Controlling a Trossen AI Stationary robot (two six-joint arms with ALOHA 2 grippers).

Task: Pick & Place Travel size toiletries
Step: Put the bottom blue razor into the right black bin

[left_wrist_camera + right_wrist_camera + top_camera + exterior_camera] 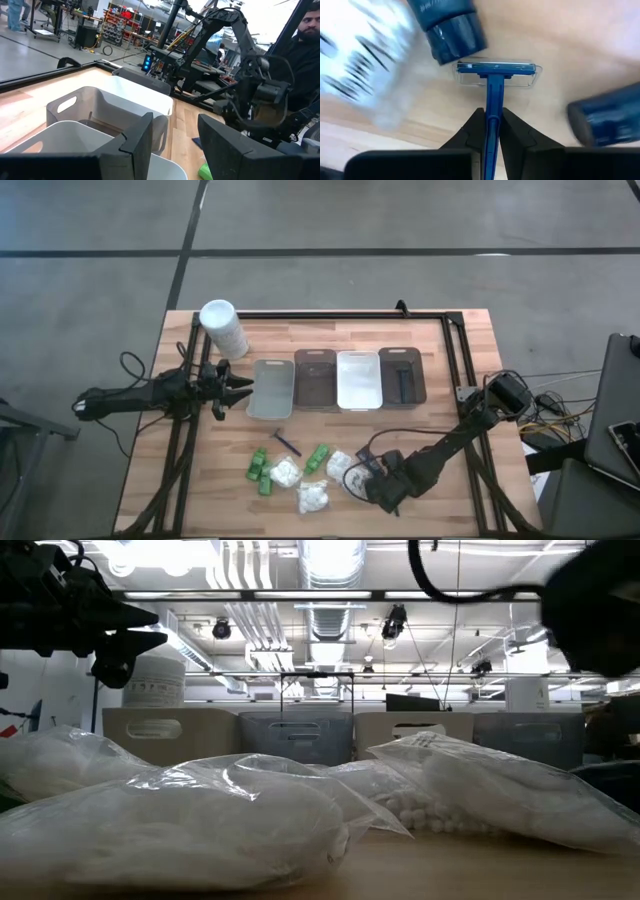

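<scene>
The robot's right gripper needs to put the blue razor down in the dark tray at the row's end (396, 380), next to the white tray.
My right gripper (490, 117) (368, 483) points down near the table's front edge, right of the toiletries, and is shut on a blue razor (496, 72) with a clear cap on its head. Two dark tubes (451, 31) (604, 122) lie on either side of it. To the left lie green bottles (258, 468) (318, 458), white packets (285, 472) (313, 496) and a dark razor (288, 442). My left gripper (172, 150) (235, 392) waits open, level, beside the leftmost tray (270, 390). My right gripper pinches the razor's blue handle (492, 102) between its two fingers, a little below the head. The fingers come from above and point down, one on each side of the handle. Whether the razor is clear of the wood I cannot tell.
Four trays (315, 380) (359, 380) (403, 375) stand in a row mid-table. A tall white container (222, 328) stands at the back left. A black frame (455, 350) borders the table. A person (307, 45) is beyond the table's right side.
</scene>
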